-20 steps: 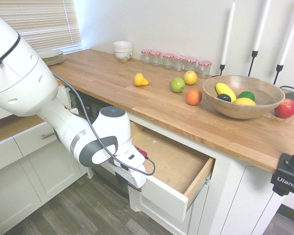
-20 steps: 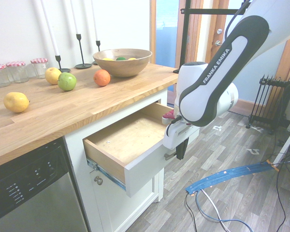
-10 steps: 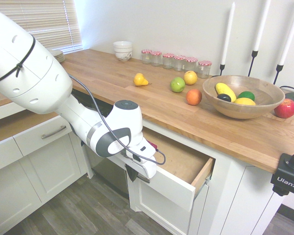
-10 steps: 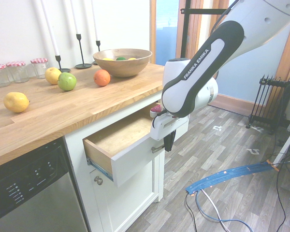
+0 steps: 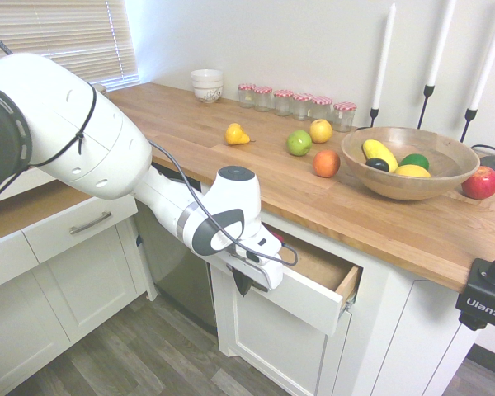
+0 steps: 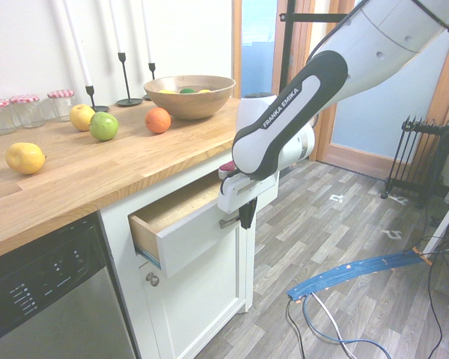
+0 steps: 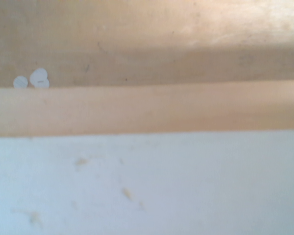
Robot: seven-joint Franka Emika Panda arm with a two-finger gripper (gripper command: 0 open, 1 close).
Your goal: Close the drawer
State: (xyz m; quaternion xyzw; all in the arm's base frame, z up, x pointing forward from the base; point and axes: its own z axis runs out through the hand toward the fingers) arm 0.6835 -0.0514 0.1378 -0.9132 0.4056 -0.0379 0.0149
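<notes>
The drawer, now partly open under the wooden counter, will be let go by my gripper with the drawer's front just short of the cabinet, above the white door (image 5: pixel 282 264).
The drawer (image 5: pixel 304 299) under the wooden counter stands partly open, with its white front (image 6: pixel 188 241) a short way out from the cabinet. Its bare-wood side (image 5: pixel 346 285) and a strip of the inside still show. My gripper (image 6: pixel 247 217) is shut, its dark fingers pointing down against the drawer's front, right beside the silver bar handle (image 6: pixel 228 221). In the first exterior view the gripper (image 5: pixel 242 283) sits near the front's middle. The wrist view shows the front's white top edge (image 7: pixel 147 186) and the wooden inner wall (image 7: pixel 147 107) from close by.
The counter (image 5: pixel 190 132) carries a wooden fruit bowl (image 5: pixel 408 161), loose fruit, jars (image 5: pixel 297 103), stacked bowls and candlesticks. A dishwasher (image 6: pixel 37 299) stands beside the drawer's cabinet, whose white door (image 6: pixel 202 314) is below. Narrower white drawers (image 5: pixel 74 227) are further along.
The drawer has slid well back into the cabinet, from wide open to partly open. My gripper has moved with its front toward the cabinet, staying shut.
</notes>
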